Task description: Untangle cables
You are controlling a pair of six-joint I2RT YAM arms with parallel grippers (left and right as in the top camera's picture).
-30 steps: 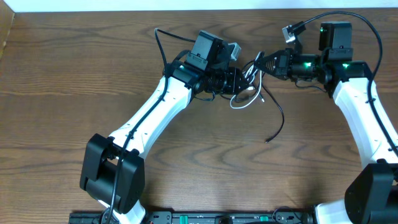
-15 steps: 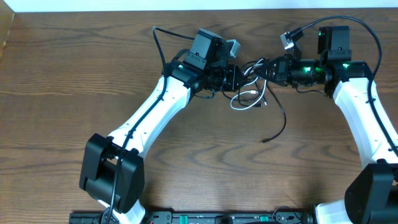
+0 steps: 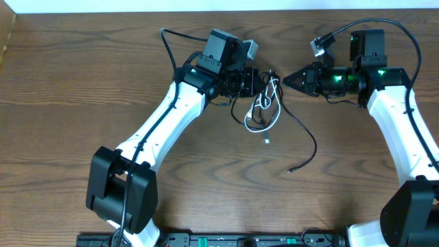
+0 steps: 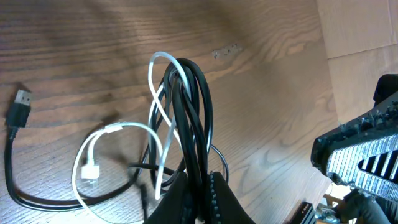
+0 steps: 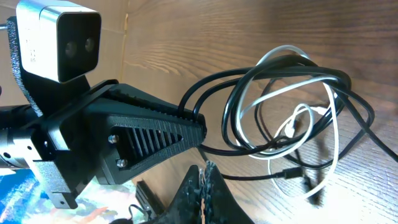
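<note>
The white cable runs through the black cable's loop, so the robot's right gripper needs to open and grab the loop's top (image 3: 272, 73) while the left gripper pulls away.
The cables lie tangled between the arms, a black cable (image 3: 302, 128) and a white cable (image 3: 256, 121). My left gripper (image 3: 264, 80) is shut on several strands of the black cable (image 4: 194, 118), which rise in a loop from its jaws (image 4: 198, 179). The white cable (image 4: 118, 127) threads through that loop, and its plug (image 4: 91, 172) hangs above the table. Just right of the tangle, my right gripper (image 3: 286, 79) is shut with nothing in it. In the right wrist view its tip (image 5: 203, 169) sits below the cable bundle (image 5: 292, 106), apart from it.
The black cable's free end (image 3: 290, 169) trails out toward the table's middle. A black USB plug (image 4: 20, 107) lies on the wooden table (image 3: 62, 82). The table's far edge (image 3: 137, 12) runs close behind both wrists.
My left gripper has shut on the black strands and drawn back to the left. The tangle has come away from my right gripper's tip and hangs lower and looser.
</note>
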